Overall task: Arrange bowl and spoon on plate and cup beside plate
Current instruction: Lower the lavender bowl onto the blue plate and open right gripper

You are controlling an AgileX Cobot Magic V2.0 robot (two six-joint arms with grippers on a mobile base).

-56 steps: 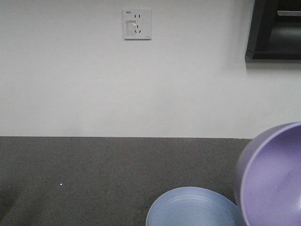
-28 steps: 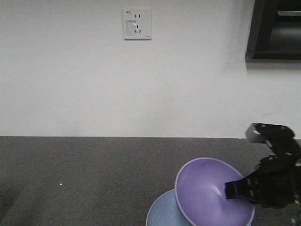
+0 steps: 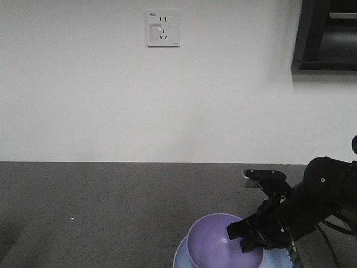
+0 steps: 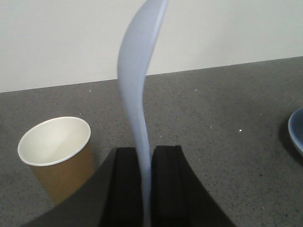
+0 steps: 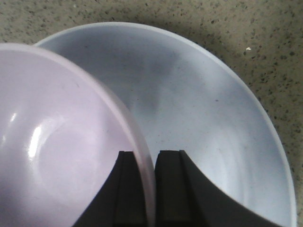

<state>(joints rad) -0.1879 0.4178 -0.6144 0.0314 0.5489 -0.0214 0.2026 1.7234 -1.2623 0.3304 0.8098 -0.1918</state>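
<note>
Next, my left gripper lets go of the pale blue spoon inside the lavender bowl [image 3: 221,261], over the pale blue plate.
My right gripper [image 5: 146,163] is shut on the rim of the lavender bowl [image 5: 57,156], one finger inside and one outside. The bowl [image 3: 220,245] is over the pale blue plate [image 5: 208,127], near its left part; I cannot tell whether it rests on it. In the front view only a sliver of the plate [image 3: 179,258] shows under the bowl, and the right gripper [image 3: 244,233] reaches in from the right. My left gripper [image 4: 147,163] is shut on the pale blue spoon [image 4: 138,80], which stands upright. The brown paper cup [image 4: 59,158] stands upright just left of it.
The counter [image 3: 100,212] is dark speckled stone backed by a white wall with a socket [image 3: 163,28]. A black cabinet [image 3: 326,36] hangs at the upper right. The plate's edge [image 4: 296,135] shows at the far right of the left wrist view.
The right arm has brought the bowl down and to the left, from high and close to the camera to low over the plate. The arm itself has come into the front view.
</note>
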